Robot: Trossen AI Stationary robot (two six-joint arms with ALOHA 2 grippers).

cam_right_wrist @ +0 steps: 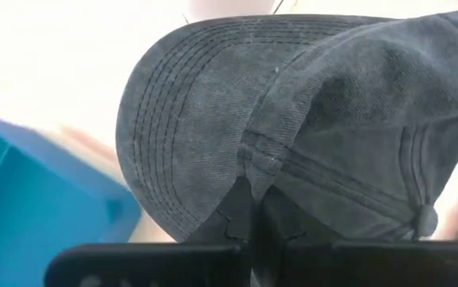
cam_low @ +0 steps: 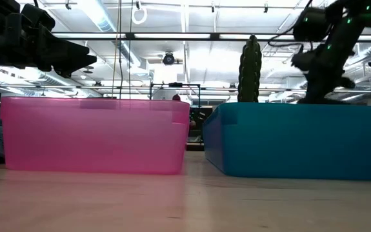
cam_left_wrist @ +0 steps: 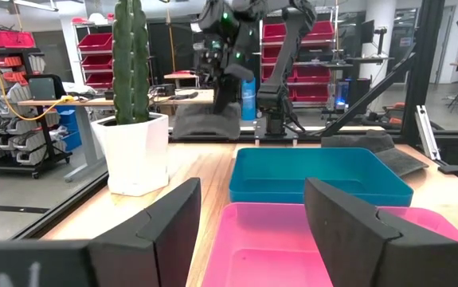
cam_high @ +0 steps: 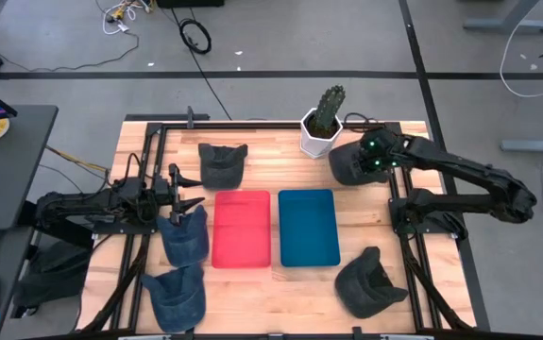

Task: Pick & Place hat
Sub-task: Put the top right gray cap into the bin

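Note:
My right gripper is holding the dark grey hat, which hangs beside the cactus pot now. Next, I release it inside the blue bin (cam_high: 312, 234), on the middle of the bin's bottom.
A dark grey hat (cam_right_wrist: 308, 104) hangs from my right gripper (cam_right_wrist: 254, 203), which is shut on it at the table's far right, beside the cactus pot (cam_high: 320, 140). From above, this hat (cam_high: 345, 165) shows left of the gripper (cam_high: 370, 161). My left gripper (cam_left_wrist: 252, 223) stands open and level at the table's left side, above a blue hat (cam_high: 184, 234), with nothing between its fingers. A pink bin (cam_high: 243, 229) and a blue bin (cam_high: 308, 227) stand side by side mid-table. My right gripper pinches the hat between its two fingers at the seam where the brim meets the crown (cam_right_wrist: 252, 163). The fingers slant down onto it from above. The hat hangs below them with its brim (cam_right_wrist: 189, 112) spread out in front.
A tall cactus (cam_high: 328, 104) in a white pot stands at the far edge near the held hat. Other hats lie on the table: a dark one at the far left-centre (cam_high: 222, 162), a blue one at the near left (cam_high: 177, 297) and a dark one at the near right (cam_high: 370, 283).

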